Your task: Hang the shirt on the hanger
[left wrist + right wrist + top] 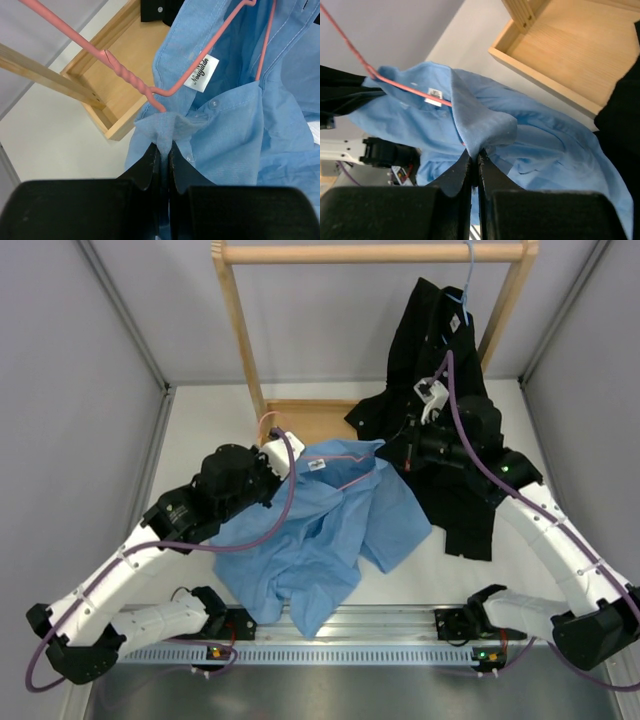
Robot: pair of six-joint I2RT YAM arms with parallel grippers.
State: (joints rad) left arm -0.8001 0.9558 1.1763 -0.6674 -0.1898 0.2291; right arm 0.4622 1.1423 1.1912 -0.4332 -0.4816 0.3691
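Note:
Both my grippers are on the collar of the shirt, so next I open my right gripper and take the hanger's twisted neck point(125, 71) with it, to leave my left gripper free for the shirt.
The light blue shirt point(320, 535) lies spread in the middle of the table, its collar end raised between both arms. The pink wire hanger point(150, 90) runs inside the collar opening, its twisted neck and hook sticking out to the left; it also shows in the top view point(352, 478) and the right wrist view point(395, 84). My left gripper point(163, 150) is shut on the shirt's collar edge near the white neck label point(201, 73). My right gripper point(475, 156) is shut on a fold of the shirt's collar at the other side.
A black shirt point(440, 370) hangs on a pale blue hanger point(466, 280) from the wooden rack point(370, 252) at the back and drapes onto the table under my right arm. The rack's wooden base tray point(120, 90) lies just behind the collar.

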